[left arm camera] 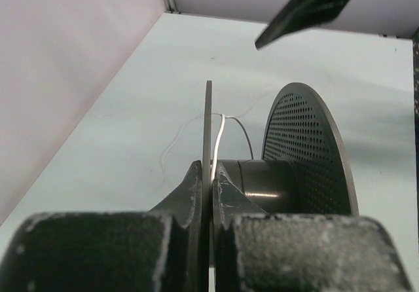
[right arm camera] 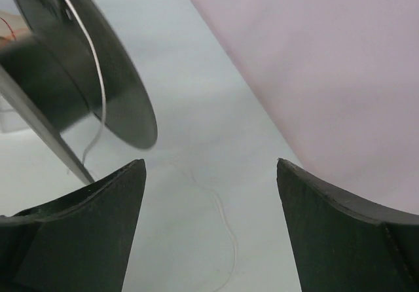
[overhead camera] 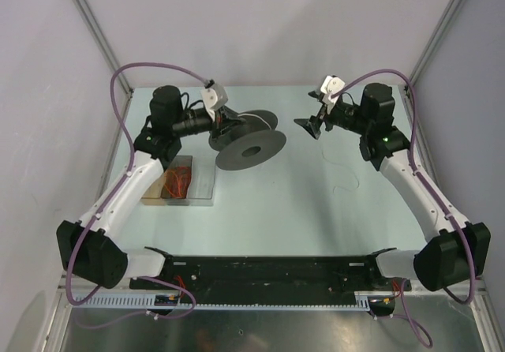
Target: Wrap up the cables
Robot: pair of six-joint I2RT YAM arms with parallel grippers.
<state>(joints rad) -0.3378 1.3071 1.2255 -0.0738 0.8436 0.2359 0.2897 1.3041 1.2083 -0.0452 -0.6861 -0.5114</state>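
The loose length of the white cable lies slack beside the low spool, so the left gripper will lift the spool before the right gripper takes the cable (right arm camera: 98, 135) below it.
A black spool (overhead camera: 251, 148) hangs tilted above the back middle of the table. My left gripper (overhead camera: 223, 123) is shut on the thin edge of one flange (left arm camera: 208, 118), which stands between the jaws of the left gripper (left arm camera: 210, 169). The thin white cable (left arm camera: 220, 138) comes off the hub (left arm camera: 262, 184) beside that flange, and a loose length of the cable (right arm camera: 224, 223) trails over the table. My right gripper (overhead camera: 308, 125) hangs to the right of the spool (right arm camera: 72, 76). Seen from its own wrist, the right gripper (right arm camera: 209, 177) is open and empty above the loose cable (overhead camera: 350, 180).
A clear plastic box (overhead camera: 183, 180) with orange-red bits inside sits left of the spool, under the left arm. Pale walls close in the table at the back and both sides. The right gripper's dark fingers (left arm camera: 308, 7) show at the top of the left wrist view.
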